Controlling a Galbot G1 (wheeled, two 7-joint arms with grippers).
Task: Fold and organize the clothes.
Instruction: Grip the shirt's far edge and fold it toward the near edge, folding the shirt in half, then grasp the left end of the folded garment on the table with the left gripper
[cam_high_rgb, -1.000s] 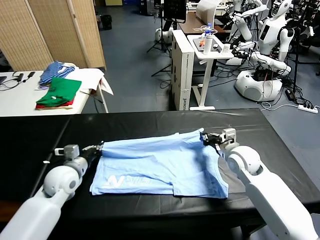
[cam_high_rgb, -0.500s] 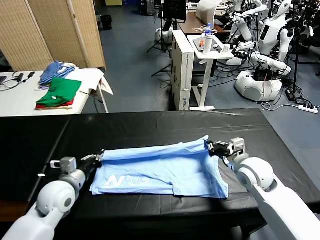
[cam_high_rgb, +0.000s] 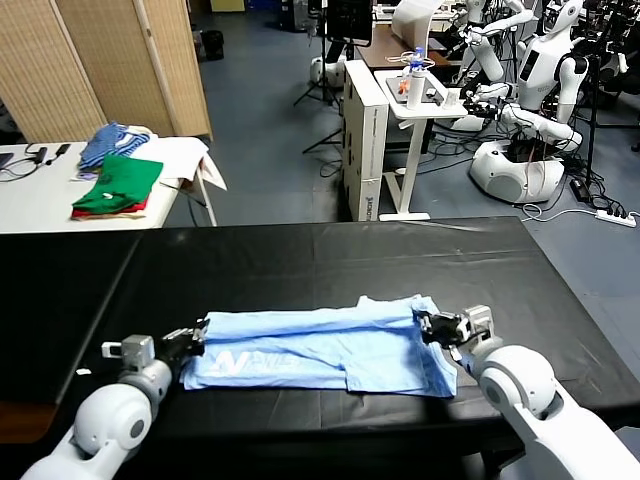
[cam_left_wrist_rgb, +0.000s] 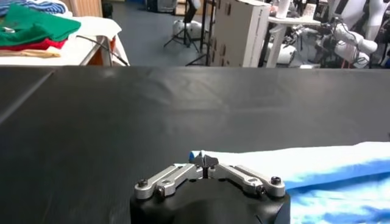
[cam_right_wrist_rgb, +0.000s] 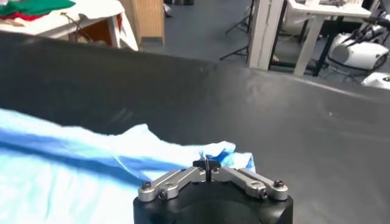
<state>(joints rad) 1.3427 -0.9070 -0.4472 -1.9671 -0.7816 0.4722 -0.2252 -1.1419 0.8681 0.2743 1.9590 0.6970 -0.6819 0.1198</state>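
Observation:
The T-shirt's far corner is all that my left gripper pinches, so it should open and take the middle of the T-shirt's short edge (cam_high_rgb: 193, 364) before it folds the T-shirt across.
The pale sky-blue T-shirt (cam_high_rgb: 320, 345) lies folded lengthwise on the black table (cam_high_rgb: 300, 260), its white printed mark (cam_high_rgb: 245, 361) showing near the front left. My left gripper (cam_high_rgb: 200, 333) is shut on the shirt's left corner (cam_left_wrist_rgb: 196, 156) at the table's front left. At the front right, my right gripper (cam_high_rgb: 424, 324) is shut on the shirt's right corner (cam_right_wrist_rgb: 222, 151). Both grippers (cam_left_wrist_rgb: 206, 164) (cam_right_wrist_rgb: 208, 165) sit low, close to the table top, with blue cloth pinched at their tips.
A white side table (cam_high_rgb: 40, 190) at the far left holds green and red folded garments (cam_high_rgb: 120, 185) and a blue-striped and white cloth pile (cam_high_rgb: 115, 140). Beyond the table stand a white cardboard box (cam_high_rgb: 365, 140), a white desk (cam_high_rgb: 425, 105) and other robots (cam_high_rgb: 520, 120).
Both grippers have pulled the shirt's far edge toward me and down, laying it over the near half. The shirt now lies flatter and narrower on the table.

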